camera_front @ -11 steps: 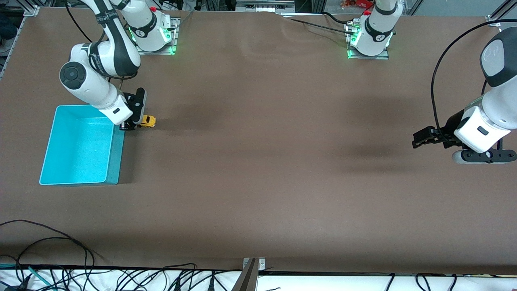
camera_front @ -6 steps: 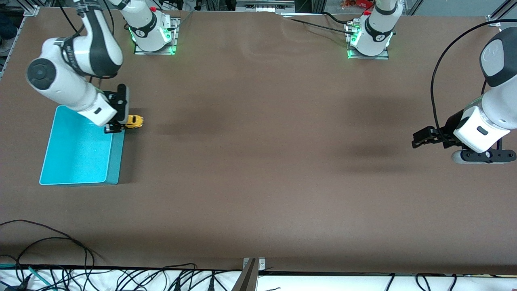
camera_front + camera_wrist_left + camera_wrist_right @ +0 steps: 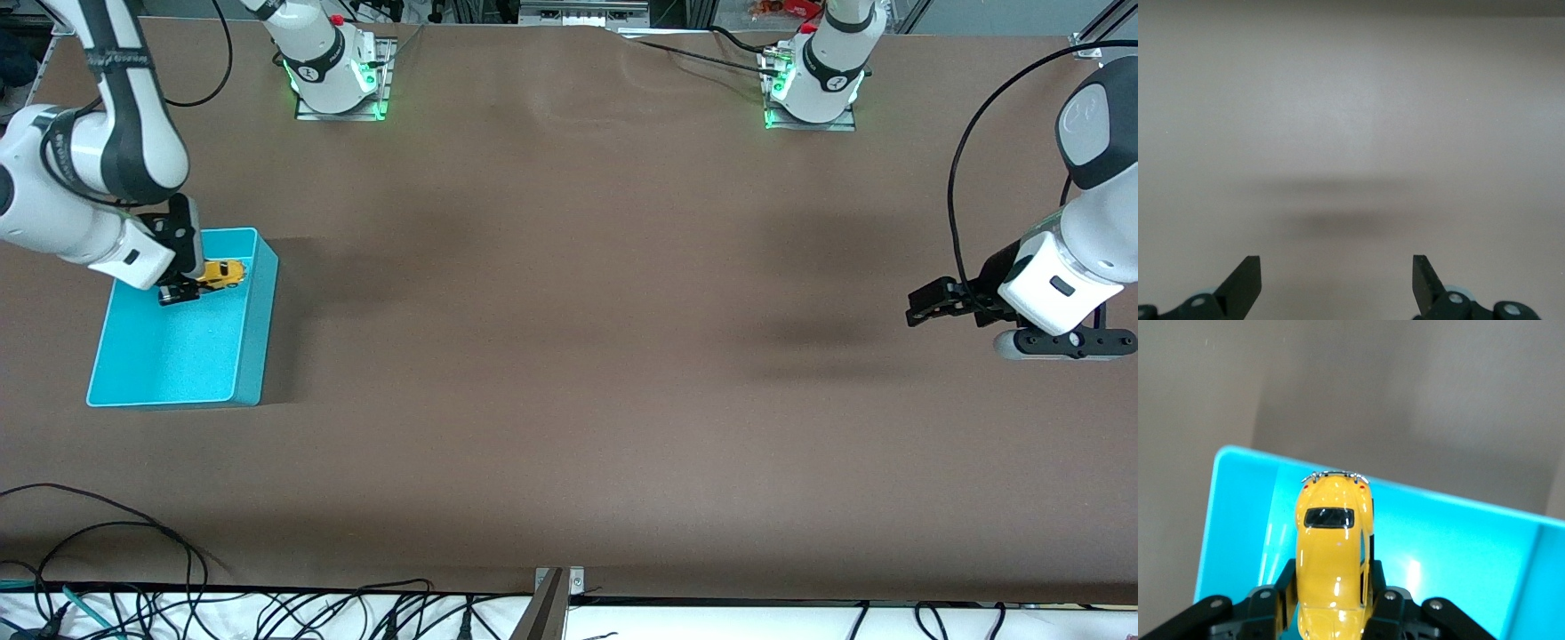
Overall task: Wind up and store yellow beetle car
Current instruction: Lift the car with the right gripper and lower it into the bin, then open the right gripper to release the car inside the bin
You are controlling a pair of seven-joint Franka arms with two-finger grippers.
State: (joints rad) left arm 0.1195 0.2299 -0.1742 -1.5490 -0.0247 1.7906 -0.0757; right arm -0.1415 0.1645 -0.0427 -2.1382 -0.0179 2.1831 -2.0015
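The yellow beetle car will go down from my right gripper onto the turquoise bin's bottom near its robot-base end (image 3: 193,276), where I will set it.
My right gripper (image 3: 191,286) is shut on the yellow beetle car (image 3: 220,274) and holds it in the air over the turquoise bin (image 3: 258,293), above the bin's part nearest the robot bases. In the right wrist view the yellow beetle car (image 3: 1333,553) sits clamped between the black fingers (image 3: 1281,583), with the turquoise bin (image 3: 1458,547) below it. My left gripper (image 3: 925,304) is open and empty above bare table at the left arm's end, where that arm waits. The left wrist view shows its own gripper (image 3: 1337,283) with the jaws wide apart over bare brown table.
The turquoise bin holds nothing else that I can see. Black cables (image 3: 133,569) lie along the table edge nearest the front camera. The arm bases (image 3: 338,71) stand at the edge farthest from it.
My right gripper has carried the yellow beetle car from beside the bin's rim to over the bin's inside. The left arm has not moved.
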